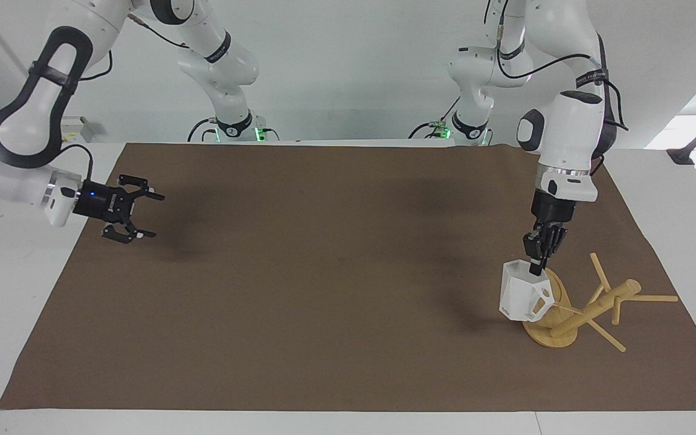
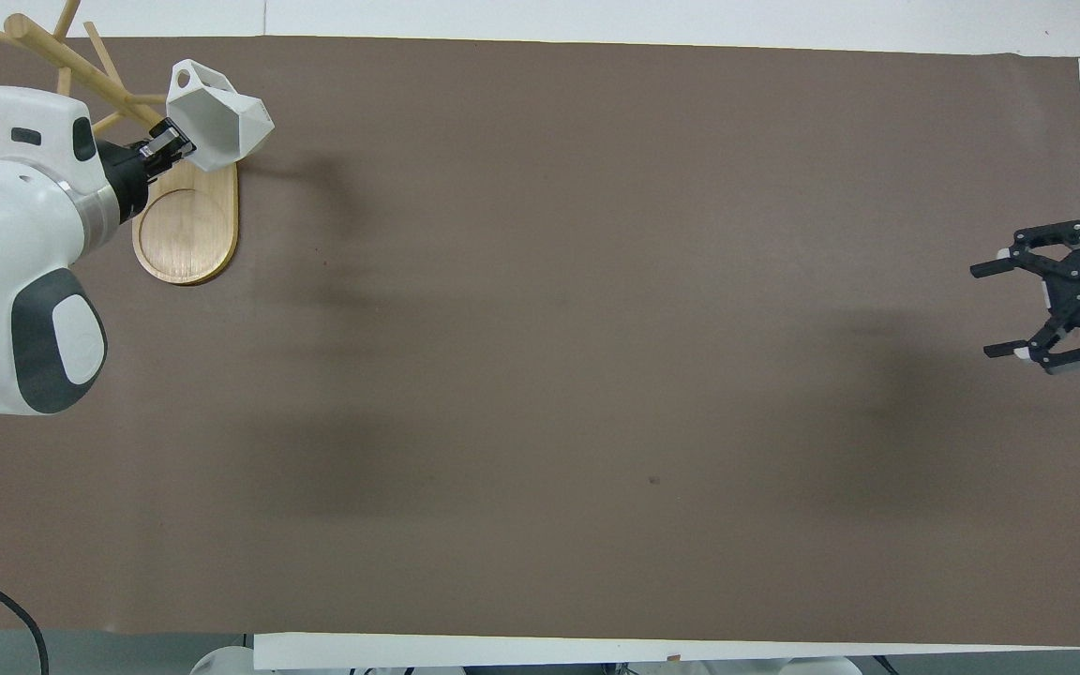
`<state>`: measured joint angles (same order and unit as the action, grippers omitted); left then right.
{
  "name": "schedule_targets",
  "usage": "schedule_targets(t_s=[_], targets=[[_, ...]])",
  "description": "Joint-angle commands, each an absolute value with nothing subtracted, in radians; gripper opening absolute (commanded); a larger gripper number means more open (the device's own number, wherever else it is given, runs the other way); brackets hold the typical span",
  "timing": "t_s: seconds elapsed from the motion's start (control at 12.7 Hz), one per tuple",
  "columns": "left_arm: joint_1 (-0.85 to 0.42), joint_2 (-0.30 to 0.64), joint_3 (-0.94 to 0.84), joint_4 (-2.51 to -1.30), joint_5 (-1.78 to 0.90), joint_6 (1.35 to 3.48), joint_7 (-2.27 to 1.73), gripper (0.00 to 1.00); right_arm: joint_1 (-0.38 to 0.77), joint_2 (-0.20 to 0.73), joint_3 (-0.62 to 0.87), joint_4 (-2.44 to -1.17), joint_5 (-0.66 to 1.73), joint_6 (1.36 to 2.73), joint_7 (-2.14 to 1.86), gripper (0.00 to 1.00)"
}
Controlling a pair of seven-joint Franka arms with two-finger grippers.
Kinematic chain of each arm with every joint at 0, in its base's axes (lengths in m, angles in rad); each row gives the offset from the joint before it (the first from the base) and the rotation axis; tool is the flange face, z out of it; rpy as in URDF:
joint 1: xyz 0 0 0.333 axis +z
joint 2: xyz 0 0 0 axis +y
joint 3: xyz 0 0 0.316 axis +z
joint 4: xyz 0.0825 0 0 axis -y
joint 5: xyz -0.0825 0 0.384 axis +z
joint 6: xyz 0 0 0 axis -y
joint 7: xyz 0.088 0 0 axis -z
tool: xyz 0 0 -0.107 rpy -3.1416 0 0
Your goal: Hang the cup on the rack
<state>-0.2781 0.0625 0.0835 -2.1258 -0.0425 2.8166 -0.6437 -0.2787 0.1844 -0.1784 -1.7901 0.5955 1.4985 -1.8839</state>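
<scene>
Next, I release the white faceted cup from my left gripper on the rack's peg that points over the oval base (image 2: pixel 176 130).
The white faceted cup (image 1: pixel 522 295) hangs from my left gripper (image 1: pixel 536 266), which is shut on its rim. The cup's handle with its hole faces the rack. The cup is low over the edge of the rack's oval base; whether it touches it I cannot tell. The bamboo rack (image 1: pixel 602 302) stands upright on its base, with pegs sticking out from its post. In the overhead view the cup (image 2: pixel 221 117) covers one end of the rack's base (image 2: pixel 186 239), with the left gripper (image 2: pixel 165 146) beside it. My right gripper (image 1: pixel 154 215) is open and empty.
A brown mat (image 1: pixel 336 284) covers the table. The right gripper (image 2: pixel 982 311) hovers over the mat's edge at the right arm's end of the table. The rack's thin pegs (image 1: pixel 656 298) stick out toward the mat's edge at the left arm's end.
</scene>
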Motion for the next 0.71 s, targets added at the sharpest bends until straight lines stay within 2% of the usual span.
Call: schedule_targets(t_s=[0.0, 0.24, 0.47, 0.63], targets=[[-0.258, 0.064, 0.072, -2.143, -0.044, 2.855, -0.635, 0.00, -0.264, 0.059, -0.157, -1.789, 0.462, 1.503, -1.656, 1.00], [-0.256, 0.063, 0.072, -2.143, -0.044, 2.850, -0.635, 0.00, -0.171, -0.040, -0.150, -1.761, 0.309, 1.497, -1.366, 1.00], [-0.232, 0.063, 0.072, -2.144, -0.044, 2.846, -0.634, 0.00, -0.043, -0.049, -0.150, -1.651, 0.139, 1.396, -1.023, 1.00], [-0.222, 0.063, 0.072, -2.145, -0.046, 2.842, -0.635, 0.00, -0.009, -0.045, -0.150, -1.623, 0.101, 1.373, -0.774, 1.00]])
